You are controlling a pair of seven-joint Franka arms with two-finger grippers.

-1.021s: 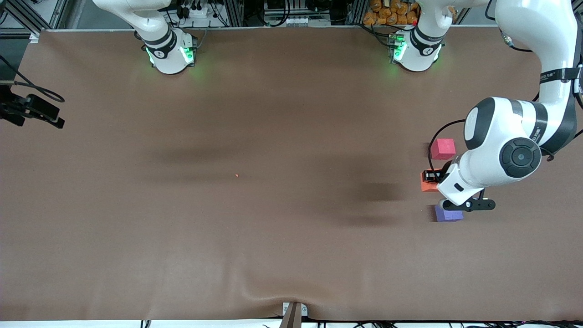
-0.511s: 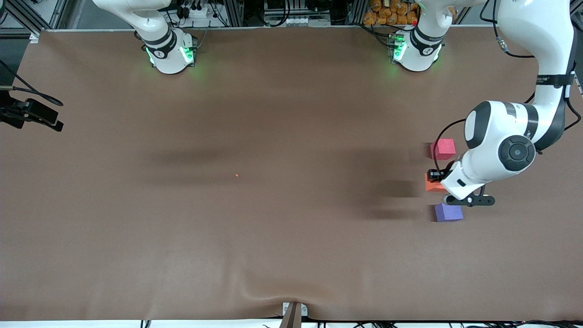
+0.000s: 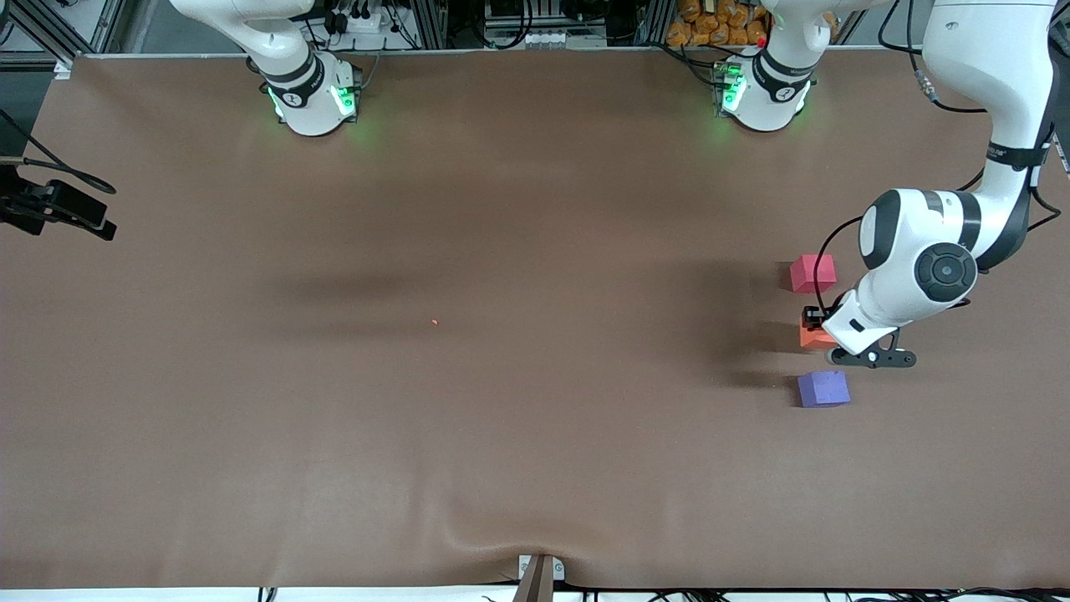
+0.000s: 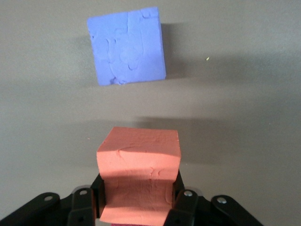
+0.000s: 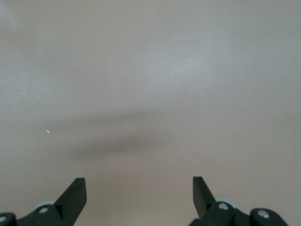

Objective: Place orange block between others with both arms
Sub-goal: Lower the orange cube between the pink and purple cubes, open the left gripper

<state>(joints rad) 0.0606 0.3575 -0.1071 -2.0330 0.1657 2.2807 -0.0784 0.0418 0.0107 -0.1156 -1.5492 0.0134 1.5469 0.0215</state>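
My left gripper should release the orange block on the brown table (image 3: 818, 336) (image 4: 135, 153) between the red-pink cube and the purple-blue cube. The orange block is now low over that gap.
My left gripper (image 3: 816, 324) is shut on the orange block (image 3: 808, 339), low over the table in the gap between the red-pink cube (image 3: 812, 273) and the purple-blue cube (image 3: 823, 389). In the left wrist view the orange block (image 4: 139, 155) sits squeezed between the black fingers (image 4: 185, 203) of that gripper (image 4: 138, 197), apart from the purple-blue cube (image 4: 126, 51). Whether the block touches the table I cannot tell. My right gripper (image 5: 138, 186) is open with nothing in it, over bare brown table; that arm waits.
Both green-lit bases (image 3: 311, 99) (image 3: 756, 94) stand at the table's edge farthest from the front camera. A tiny orange speck (image 3: 434, 321) lies mid-table. A black device with cables (image 3: 58, 209) sits at the right arm's end. A bracket (image 3: 539, 573) marks the near edge.
The left arm has carried the orange block a little toward the left arm's end of the table and lower, into line with the two cubes. The right gripper has stayed open.
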